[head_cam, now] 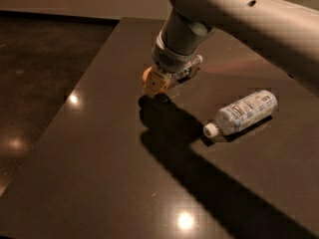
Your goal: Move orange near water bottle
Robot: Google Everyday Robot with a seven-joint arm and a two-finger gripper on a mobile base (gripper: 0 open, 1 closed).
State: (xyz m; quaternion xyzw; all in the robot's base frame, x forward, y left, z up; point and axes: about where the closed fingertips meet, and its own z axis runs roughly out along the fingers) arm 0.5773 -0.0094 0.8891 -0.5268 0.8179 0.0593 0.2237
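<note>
The orange, now a little above the dark table, will be let go by my gripper close in front of the clear water bottle [183,83], on the side that faces the labelled bottle.
My gripper [155,82] hangs from the big grey arm over the middle of the dark table [94,163], a little above its surface. It is shut on the orange [146,75], whose skin shows at the left of the yellowish fingers [160,83]. The water bottle [192,65], clear and ribbed, lies just behind and to the right of the gripper. The arm hides most of it. The orange is close beside the bottle.
A second bottle with a large white-and-grey label [246,111] lies on its side at the right, its white cap [210,130] pointing to the front left. The table's left edge drops to a dark shiny floor [35,83]. The arm's shadow crosses the table.
</note>
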